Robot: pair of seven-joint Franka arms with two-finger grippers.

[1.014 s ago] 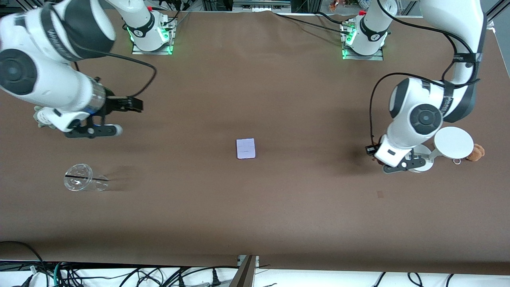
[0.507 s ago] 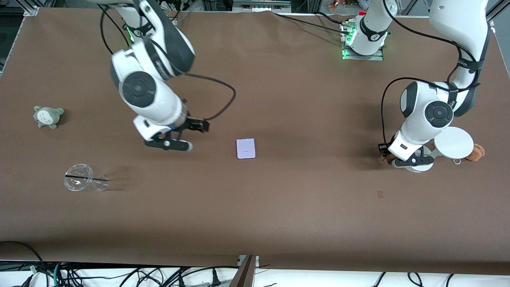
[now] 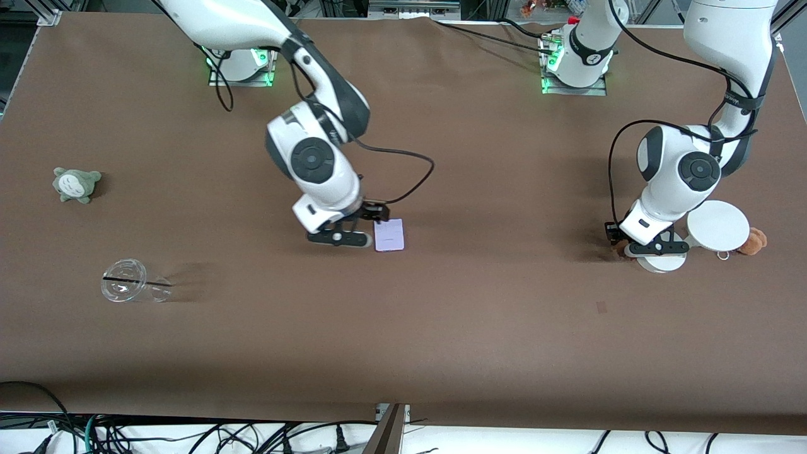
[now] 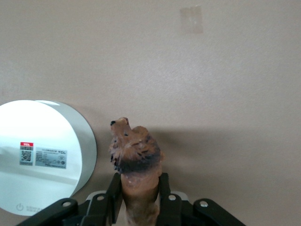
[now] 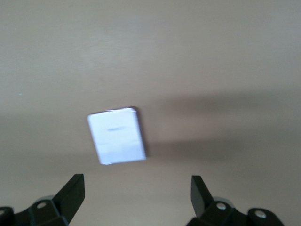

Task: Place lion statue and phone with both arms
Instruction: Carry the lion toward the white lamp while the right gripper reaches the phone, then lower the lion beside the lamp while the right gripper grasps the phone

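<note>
My left gripper is going to release the lion statue on the brown table (image 3: 618, 247) (image 4: 136, 184), next to the smaller disc of the white stand.
The phone (image 3: 389, 235) is a pale lavender rectangle lying flat at the table's middle. My right gripper (image 3: 343, 238) hangs low beside it, on the side toward the right arm's end. In the right wrist view the phone (image 5: 116, 135) lies just ahead of the right gripper (image 5: 136, 193), whose jaws stand wide open and hold nothing. The lion statue (image 4: 136, 157), brown with a dark mane band, sits clamped between the fingers of my left gripper (image 4: 138, 195). In the front view the left gripper (image 3: 652, 248) is low over the table beside the white stand, with the lion statue (image 3: 621, 250) peeking out.
A white round two-disc stand (image 3: 715, 227) sits by the left gripper, with an orange-brown plush bear (image 3: 754, 241) next to it. A grey-green plush (image 3: 76, 184) and a clear cup (image 3: 132, 288) on its side lie toward the right arm's end. A small tape patch (image 3: 601, 307) marks the cloth.
My right arm has swung from its end of the table to the phone at the middle. The left gripper has shifted slightly toward the white stand, still gripping the lion statue.
</note>
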